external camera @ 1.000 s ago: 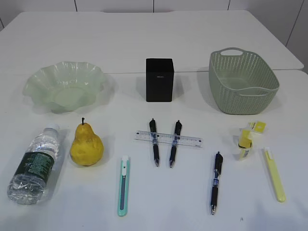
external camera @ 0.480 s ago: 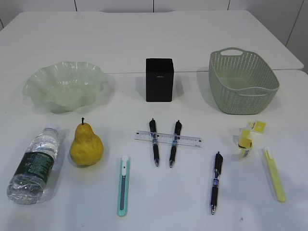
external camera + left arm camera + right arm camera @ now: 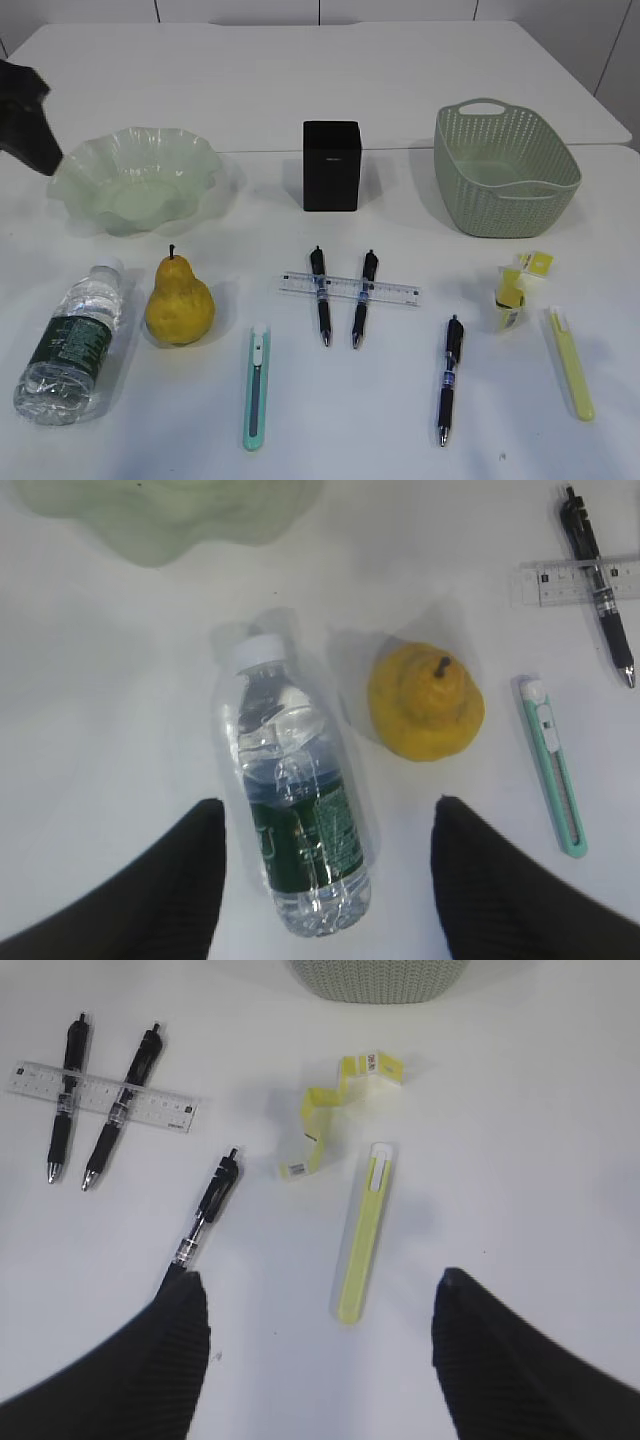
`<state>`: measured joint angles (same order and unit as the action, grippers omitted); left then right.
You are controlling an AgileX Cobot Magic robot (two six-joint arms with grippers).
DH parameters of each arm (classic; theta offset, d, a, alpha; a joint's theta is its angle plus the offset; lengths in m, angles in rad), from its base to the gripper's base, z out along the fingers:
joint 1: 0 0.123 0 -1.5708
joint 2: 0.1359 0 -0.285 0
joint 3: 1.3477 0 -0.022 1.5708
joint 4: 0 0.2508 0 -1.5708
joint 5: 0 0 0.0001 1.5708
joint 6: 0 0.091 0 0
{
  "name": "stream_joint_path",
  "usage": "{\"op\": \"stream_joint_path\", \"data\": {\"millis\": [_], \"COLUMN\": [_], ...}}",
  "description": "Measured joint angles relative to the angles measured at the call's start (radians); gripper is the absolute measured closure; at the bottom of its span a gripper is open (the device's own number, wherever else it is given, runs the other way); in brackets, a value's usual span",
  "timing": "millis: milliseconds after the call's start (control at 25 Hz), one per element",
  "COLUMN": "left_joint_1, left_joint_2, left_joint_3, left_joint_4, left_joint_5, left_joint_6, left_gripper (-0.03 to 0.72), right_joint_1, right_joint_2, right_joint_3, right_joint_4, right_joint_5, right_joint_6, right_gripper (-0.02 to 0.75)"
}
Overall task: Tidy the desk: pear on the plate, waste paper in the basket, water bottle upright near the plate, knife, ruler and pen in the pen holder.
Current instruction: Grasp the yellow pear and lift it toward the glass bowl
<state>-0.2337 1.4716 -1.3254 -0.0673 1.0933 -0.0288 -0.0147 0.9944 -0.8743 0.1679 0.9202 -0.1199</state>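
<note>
The robot's left gripper will next move to the pear's narrow top (image 3: 175,273) (image 3: 438,680), just below the stem, and close there, because the pear belongs on the plate.
On the white desk (image 3: 300,80) the pear (image 3: 180,300) stands beside the water bottle (image 3: 75,340), which lies on its side. My left gripper (image 3: 325,810) hangs open above the bottle (image 3: 295,820), the pear (image 3: 425,702) to its right. Behind them is the green plate (image 3: 135,180). Two pens (image 3: 320,295) lie across the ruler (image 3: 350,289); a third pen (image 3: 449,380) lies apart. My right gripper (image 3: 320,1280) is open and empty over the yellow knife (image 3: 365,1230) and waste paper (image 3: 320,1125). The black pen holder (image 3: 331,165) and the basket (image 3: 505,170) stand at the back.
A teal knife (image 3: 256,385) lies right of the pear. A dark part of my left arm (image 3: 25,115) shows at the upper left, by the plate's rim. The desk's far edge runs behind the containers.
A dark part of my left arm has come into the exterior view at the upper left. The things on the desk have not moved.
</note>
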Motion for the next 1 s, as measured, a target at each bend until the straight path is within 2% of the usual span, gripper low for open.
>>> {"op": "stream_joint_path", "data": {"millis": [240, 360, 480, 640, 1000], "left_joint_1": [-0.074, -0.128, -0.164, -0.173, -0.173], "left_joint_2": [0.230, 0.299, 0.362, 0.447, 0.528], "left_joint_3": [-0.191, -0.223, -0.225, -0.225, -0.226], "left_joint_4": [-0.005, -0.005, -0.005, -0.005, 0.006], "left_joint_5": [0.048, 0.035, 0.018, 0.018, 0.018], "left_joint_6": [0.000, 0.000, 0.000, -0.002, -0.006], "left_gripper": [0.231, 0.225, 0.182, 0.106, 0.098], "right_joint_1": [0.000, 0.000, 0.000, 0.000, 0.000], "right_joint_2": [0.028, 0.028, 0.028, 0.028, 0.028], "right_joint_3": [-0.021, -0.021, -0.021, -0.021, -0.023], "right_joint_4": [0.000, 0.000, 0.000, 0.000, 0.000], "right_joint_5": [0.020, 0.024, 0.026, 0.026, 0.026], "right_joint_6": [0.000, 0.000, 0.000, -0.002, -0.002], "right_gripper": [0.224, 0.224, 0.224, 0.225, 0.225]}}
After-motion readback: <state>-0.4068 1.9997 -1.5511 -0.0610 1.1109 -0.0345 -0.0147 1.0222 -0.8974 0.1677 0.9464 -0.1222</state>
